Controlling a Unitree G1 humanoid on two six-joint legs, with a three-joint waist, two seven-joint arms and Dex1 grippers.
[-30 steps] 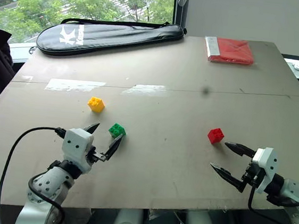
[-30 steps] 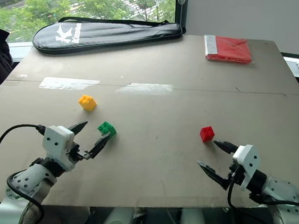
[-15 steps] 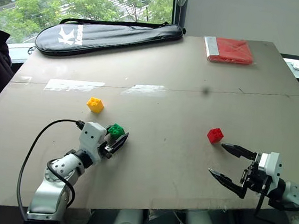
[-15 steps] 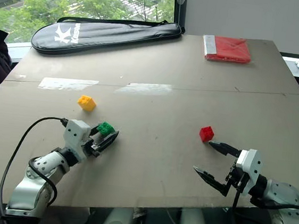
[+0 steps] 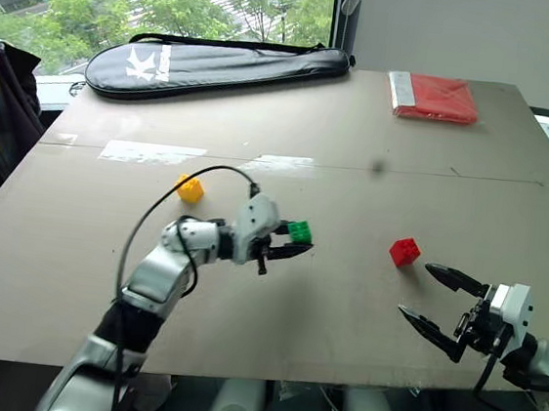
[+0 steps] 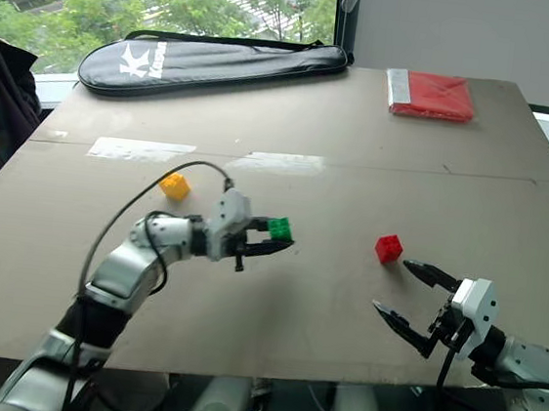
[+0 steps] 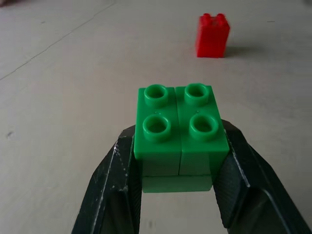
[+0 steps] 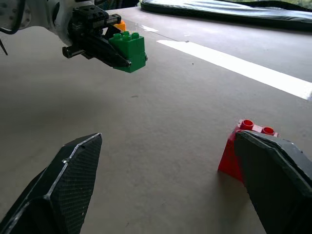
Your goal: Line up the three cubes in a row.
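My left gripper has the green cube, now held near the table's middle. It will set that cube down close beside the red cube (image 5: 368, 257) (image 7: 210, 78), on the red cube's side facing the yellow cube.
My left gripper (image 5: 296, 240) is shut on the green cube (image 5: 300, 232), its black fingers (image 7: 117, 180) pressing the cube's two sides (image 7: 180, 131). The cube is held studs up near the table's middle and seems just off the surface (image 8: 127, 48). The red cube (image 5: 404, 252) rests on the table to the right of it, ahead of the held cube in the left wrist view (image 7: 213, 35). My right gripper (image 5: 415, 289) stands open just in front of the red cube, with nothing between its fingers (image 8: 73, 175). Further left sits the yellow cube (image 5: 190, 189).
A long black racket bag (image 5: 221, 62) lies along the far left edge. A flat red packet (image 5: 433, 97) sits at the far right. Pale tape strips (image 5: 152, 153) cross the brown table (image 5: 340, 144). Dark cloth (image 5: 0, 108) hangs past the left edge.
My left gripper closed on the green cube and carried it to the right, toward the red cube. The right gripper stayed open by the red cube. The camera view has shifted a little.
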